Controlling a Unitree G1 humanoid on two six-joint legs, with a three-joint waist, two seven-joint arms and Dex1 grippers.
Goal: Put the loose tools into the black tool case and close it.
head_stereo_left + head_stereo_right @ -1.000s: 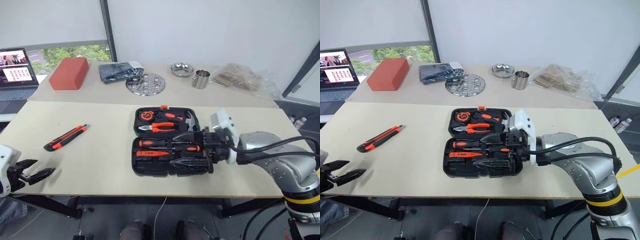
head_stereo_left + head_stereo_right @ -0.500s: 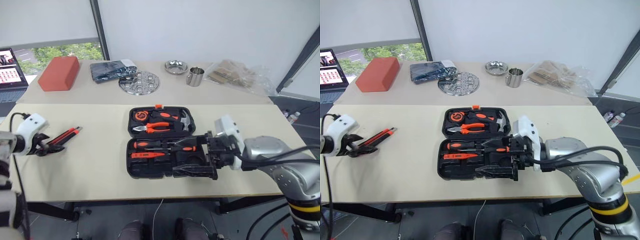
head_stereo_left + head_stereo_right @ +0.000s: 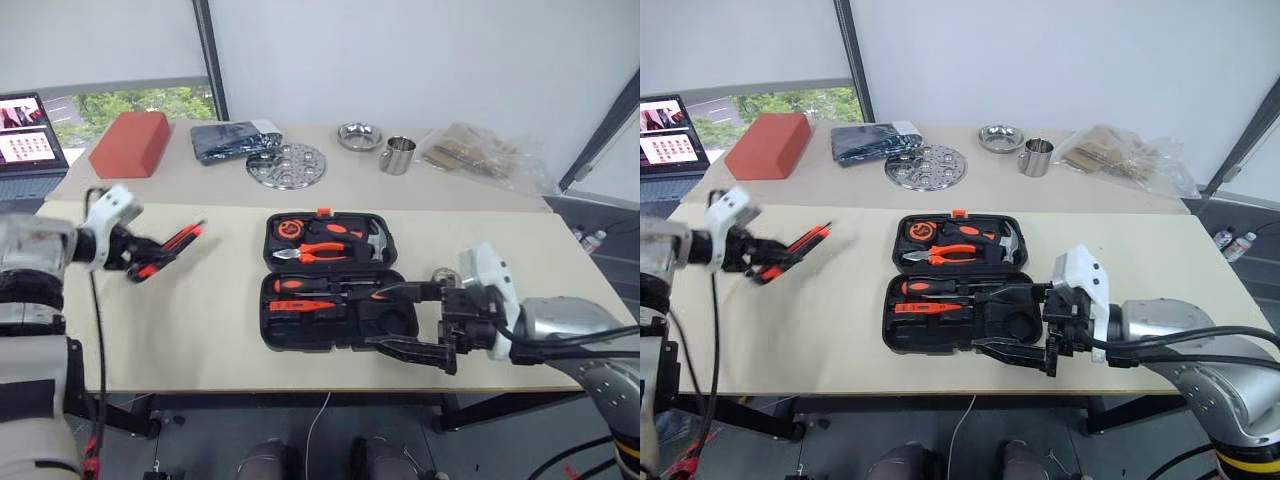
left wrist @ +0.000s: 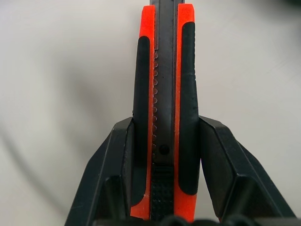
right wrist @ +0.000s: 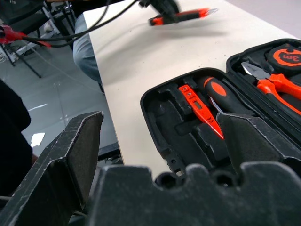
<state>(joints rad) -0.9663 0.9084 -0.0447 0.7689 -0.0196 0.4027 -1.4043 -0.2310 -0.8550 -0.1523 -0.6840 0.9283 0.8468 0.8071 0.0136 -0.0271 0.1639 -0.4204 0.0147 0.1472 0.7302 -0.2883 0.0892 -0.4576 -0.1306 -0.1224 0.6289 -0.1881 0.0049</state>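
Observation:
Once the left gripper lets go, the utility knife will lie in the case's front slot [image 3: 325, 329] beside the slim orange tester. The knife is now raised beside the case.
The orange-and-black utility knife [image 3: 176, 242] is pinched at its rear end in my left gripper [image 3: 148, 260], raised off the table left of the case; the left wrist view has both fingers [image 4: 120, 160] pressed against the knife [image 4: 164, 84]. The black tool case [image 3: 300, 336] lies open mid-table. Its near half holds two black-and-orange screwdrivers [image 3: 325, 287] and the slim orange tester [image 3: 298, 305]. My right gripper [image 3: 375, 318] hovers at the case's front right corner, wide open and holding nothing. The tape roll is partly in view behind my right gripper.
The case's far half holds pliers [image 3: 312, 252], a hammer [image 3: 378, 240] and an orange tape measure [image 3: 291, 229]. The rear table carries a red-orange block [image 3: 130, 144], dark cloth [image 3: 235, 140], perforated metal disc [image 3: 286, 165], steel bowl [image 3: 358, 135], mug [image 3: 398, 156], plastic bag [image 3: 480, 155]. A laptop [image 3: 25, 145] stands far left.
My left gripper closed on the utility knife, lifted it and carried it right toward the case. My right gripper drew back from over the case toward the front right, still open.

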